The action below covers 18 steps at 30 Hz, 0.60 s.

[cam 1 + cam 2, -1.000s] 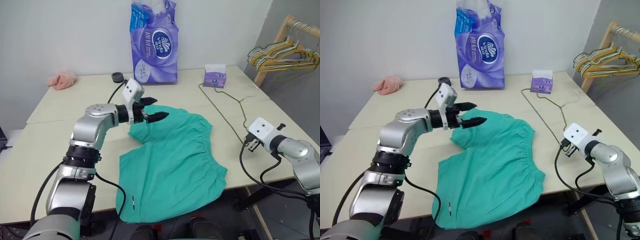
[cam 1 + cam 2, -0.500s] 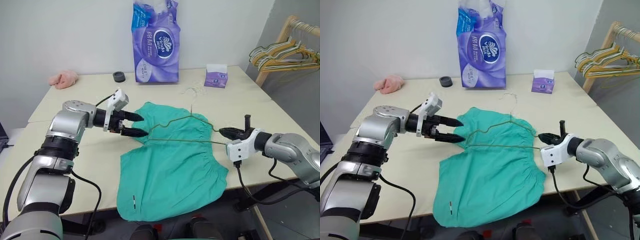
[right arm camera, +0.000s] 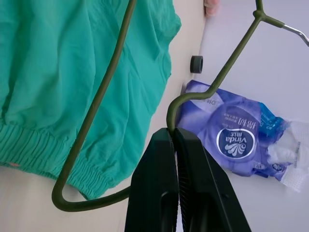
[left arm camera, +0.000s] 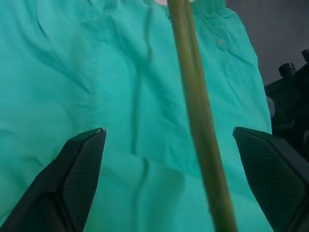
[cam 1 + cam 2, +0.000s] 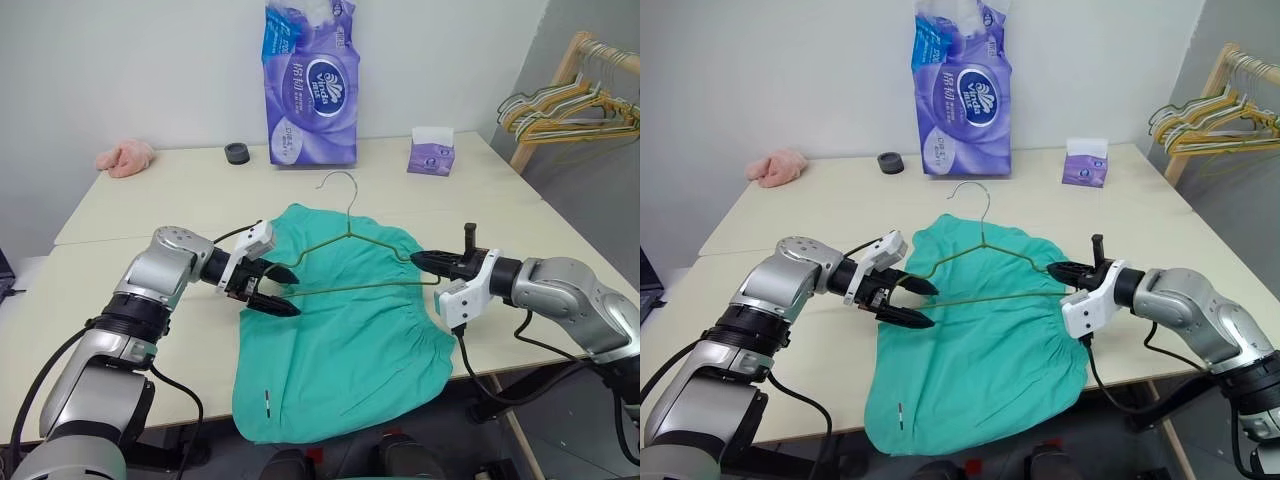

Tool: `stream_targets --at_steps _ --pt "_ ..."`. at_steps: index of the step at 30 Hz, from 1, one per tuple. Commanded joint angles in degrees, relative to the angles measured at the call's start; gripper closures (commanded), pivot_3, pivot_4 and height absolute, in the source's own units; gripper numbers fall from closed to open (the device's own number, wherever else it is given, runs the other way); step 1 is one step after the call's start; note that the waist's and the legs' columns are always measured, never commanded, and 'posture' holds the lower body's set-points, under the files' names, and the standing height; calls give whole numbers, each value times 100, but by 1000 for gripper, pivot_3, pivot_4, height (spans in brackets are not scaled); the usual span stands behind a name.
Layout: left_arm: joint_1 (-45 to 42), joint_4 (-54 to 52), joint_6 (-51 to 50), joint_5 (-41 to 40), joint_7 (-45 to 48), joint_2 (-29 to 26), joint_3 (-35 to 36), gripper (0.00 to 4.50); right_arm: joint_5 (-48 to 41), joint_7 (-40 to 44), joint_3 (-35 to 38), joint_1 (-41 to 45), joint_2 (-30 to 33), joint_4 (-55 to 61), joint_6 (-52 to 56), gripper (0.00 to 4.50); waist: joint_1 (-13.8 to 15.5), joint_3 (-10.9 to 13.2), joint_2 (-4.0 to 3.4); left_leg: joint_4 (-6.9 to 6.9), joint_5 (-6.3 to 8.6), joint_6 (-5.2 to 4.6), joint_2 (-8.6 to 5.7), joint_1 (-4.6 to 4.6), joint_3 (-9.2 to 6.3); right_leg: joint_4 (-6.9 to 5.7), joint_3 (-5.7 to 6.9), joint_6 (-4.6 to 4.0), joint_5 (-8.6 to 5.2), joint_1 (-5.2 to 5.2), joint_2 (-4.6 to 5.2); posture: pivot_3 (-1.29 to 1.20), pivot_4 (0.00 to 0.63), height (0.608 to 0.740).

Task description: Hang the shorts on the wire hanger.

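My left gripper needs to hold the opposite end of the hanger while my right gripper, now pinching the upper wire inside the hanger's corner, takes the hanger's corner itself (image 3: 60, 200).
The teal shorts (image 5: 340, 350) lie flat on the table, one leg hanging over its near edge. The wire hanger (image 5: 349, 230) is held above them with its hook pointing up and away. My right gripper (image 5: 418, 258) is shut on the hanger's right corner; the right wrist view shows the fingers (image 3: 164, 159) pinching the wire (image 3: 96, 106). My left gripper (image 5: 297, 291) is open at the hanger's left end. In the left wrist view the wire (image 4: 198, 121) runs between its spread fingers (image 4: 79, 164) without touching them, over the shorts (image 4: 72, 72).
A purple pack of tissue rolls (image 5: 310, 85), a small black ring (image 5: 237, 152), a pink cloth (image 5: 125, 158) and a tissue box (image 5: 431, 153) stand along the table's far side. A wooden rack with several hangers (image 5: 570, 105) is at the right.
My right gripper carried the hanger from the table's right side to over the shorts and rolled it, so the hook stands up. My left gripper sank and drew back to the hanger's left end.
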State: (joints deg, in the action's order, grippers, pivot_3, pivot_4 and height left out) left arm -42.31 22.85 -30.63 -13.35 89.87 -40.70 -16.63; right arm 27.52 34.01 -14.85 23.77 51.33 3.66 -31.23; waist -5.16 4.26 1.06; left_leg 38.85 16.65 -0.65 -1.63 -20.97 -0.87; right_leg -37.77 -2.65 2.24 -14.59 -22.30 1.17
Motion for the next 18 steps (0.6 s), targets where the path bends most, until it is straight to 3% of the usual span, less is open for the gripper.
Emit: stream_targets --at_steps 1,12,18 --pt "-72 -183 -123 -97 65 17 80 1153 -119 10 183 71 -21 200 -111 4500 -1 0 0 0 0 0 0 0 0 0 0 0 0 0 0 -145 52 740" --pt "133 -540 -352 -117 138 -25 27 4431 -44 -19 162 92 -127 140 -232 4500 -1 0 0 0 0 0 1 1 -1 -2 0 -2 -1 -1 0 -141 52 740" --pt "185 -683 -462 -154 77 -30 66 4489 -147 80 174 66 -165 139 -153 4500 5 0 0 0 0 0 1 2 0 -3 0 -3 -1 0 0 -120 53 740"
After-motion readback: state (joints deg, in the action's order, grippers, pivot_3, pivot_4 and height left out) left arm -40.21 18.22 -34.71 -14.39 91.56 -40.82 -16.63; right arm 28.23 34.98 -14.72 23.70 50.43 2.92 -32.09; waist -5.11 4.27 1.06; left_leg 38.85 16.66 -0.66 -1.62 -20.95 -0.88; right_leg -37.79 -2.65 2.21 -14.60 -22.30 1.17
